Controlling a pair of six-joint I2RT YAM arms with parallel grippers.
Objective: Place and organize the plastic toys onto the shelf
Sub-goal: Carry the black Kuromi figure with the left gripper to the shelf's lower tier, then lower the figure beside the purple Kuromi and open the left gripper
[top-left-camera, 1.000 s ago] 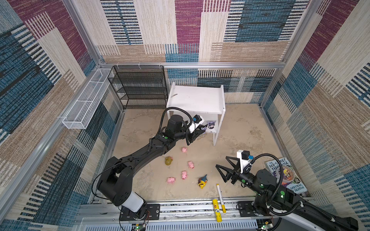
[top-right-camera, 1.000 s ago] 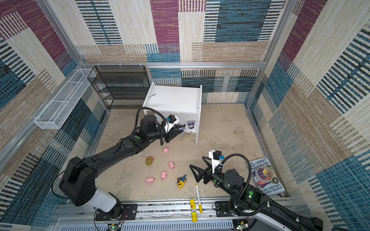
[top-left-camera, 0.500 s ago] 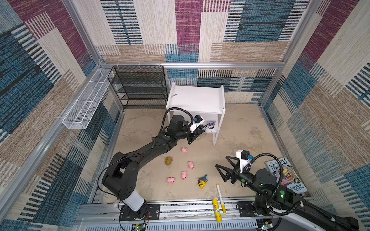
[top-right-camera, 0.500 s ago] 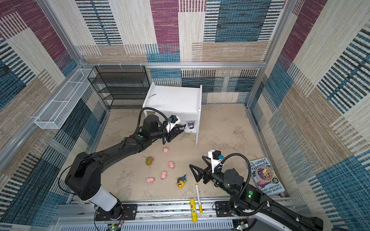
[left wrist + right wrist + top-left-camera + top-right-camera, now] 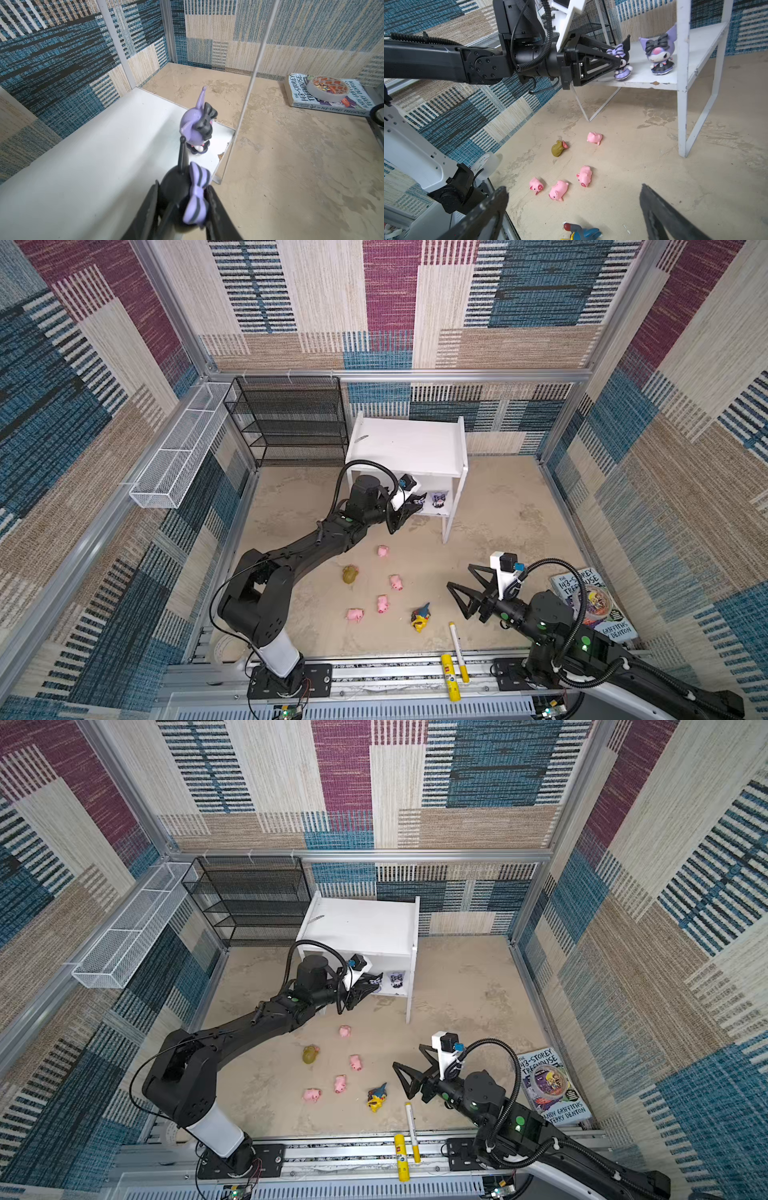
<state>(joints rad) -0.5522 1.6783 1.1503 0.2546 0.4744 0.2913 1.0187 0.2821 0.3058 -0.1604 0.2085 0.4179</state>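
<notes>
Next, my left gripper lets go of the black-and-purple big-eared figure on the white shelf's lower board [image 5: 421,502] [image 5: 186,226], next to the second such figure.
My left gripper [image 5: 182,187] is shut on a black-and-purple big-eared figure [image 5: 623,60], held upright over the front of the lower board of the white shelf [image 5: 409,443]. Whether its base touches the board I cannot tell. A second such figure [image 5: 658,54] stands on that board just beyond it. On the sandy floor lie several pink pigs [image 5: 382,603], an olive-green sack-like thing [image 5: 350,574] and a yellow figure with a blue hood [image 5: 420,616]. My right gripper [image 5: 459,576] hangs open and holds nothing, to the right of the hooded figure.
A black mesh rack [image 5: 291,423] stands left of the shelf, and a white wire basket [image 5: 178,456] hangs on the left wall. A book with a tape roll [image 5: 590,601] lies at the right. A marker [image 5: 457,651] and a yellow tube [image 5: 450,676] lie at the front rail.
My left gripper has edged a little further toward the shelf's lower board with the figure in it. The right arm has not moved.
</notes>
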